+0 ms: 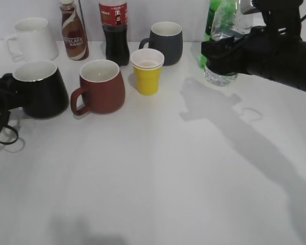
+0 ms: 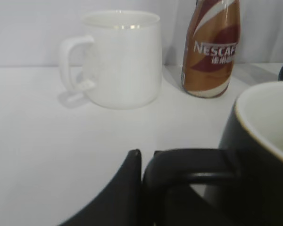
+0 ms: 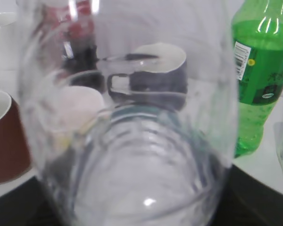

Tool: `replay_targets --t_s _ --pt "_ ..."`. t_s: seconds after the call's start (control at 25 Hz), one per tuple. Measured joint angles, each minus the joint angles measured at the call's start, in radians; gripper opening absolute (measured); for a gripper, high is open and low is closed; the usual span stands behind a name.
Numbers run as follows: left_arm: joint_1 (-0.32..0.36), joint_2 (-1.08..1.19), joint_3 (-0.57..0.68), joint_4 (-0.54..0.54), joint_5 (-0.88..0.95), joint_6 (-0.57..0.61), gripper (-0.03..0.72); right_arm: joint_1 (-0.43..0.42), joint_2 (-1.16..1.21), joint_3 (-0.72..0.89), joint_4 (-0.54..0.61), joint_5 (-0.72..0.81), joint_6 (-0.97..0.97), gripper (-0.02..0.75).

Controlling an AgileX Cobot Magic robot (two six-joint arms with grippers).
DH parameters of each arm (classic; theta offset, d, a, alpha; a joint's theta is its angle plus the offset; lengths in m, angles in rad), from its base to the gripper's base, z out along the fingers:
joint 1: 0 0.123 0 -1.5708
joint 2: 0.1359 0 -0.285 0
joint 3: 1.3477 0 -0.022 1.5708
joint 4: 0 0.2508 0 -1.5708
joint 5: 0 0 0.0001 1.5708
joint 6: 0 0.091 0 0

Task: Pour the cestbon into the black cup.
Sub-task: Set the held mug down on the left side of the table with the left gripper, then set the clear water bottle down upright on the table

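The robot's right gripper needs to put the cestbon, now held a little above the table, down on the table [image 1: 208,113] just in front of the green soda bottle.
The cestbon [image 1: 223,46], a clear ridged bottle, is held upright at the back right, a little above the table. My right gripper [image 1: 219,51] is shut on it. The bottle fills the right wrist view [image 3: 132,141]. The black cup [image 1: 41,89], glossy with a white inside, stands at the left. My left gripper [image 1: 2,92] is shut on its loop handle. In the left wrist view the handle [image 2: 188,169] sits against my fingertip [image 2: 146,162], with the cup's rim [image 2: 264,117] at the right.
A brown mug [image 1: 101,86], a yellow paper cup [image 1: 147,71], a dark grey mug [image 1: 166,42], a cola bottle [image 1: 115,33], a Nescafe bottle [image 1: 74,33], a white mug [image 1: 33,40] and a green soda bottle [image 3: 262,75] stand along the back.
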Motion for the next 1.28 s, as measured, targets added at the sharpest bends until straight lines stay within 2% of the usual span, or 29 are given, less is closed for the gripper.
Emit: replay_targets --t_s 0.2,0.44,0.56,1.28 --pt "0.001 0.023 -0.001 0.019 -0.037 -0.003 0.054 0.000 0.000 0.001 0.000 -0.001 0.003 0.452" --pt "0.001 0.023 0.032 0.023 -0.061 -0.016 0.188 0.000 0.000 0.001 0.000 -0.001 0.003 0.452" --pt "0.002 0.023 0.055 0.022 -0.081 -0.019 0.223 0.000 0.000 0.001 0.000 -0.001 0.004 0.452" --pt "0.002 -0.079 0.151 0.023 -0.056 -0.020 0.245 0.000 0.000 0.001 0.003 -0.001 0.008 0.452"
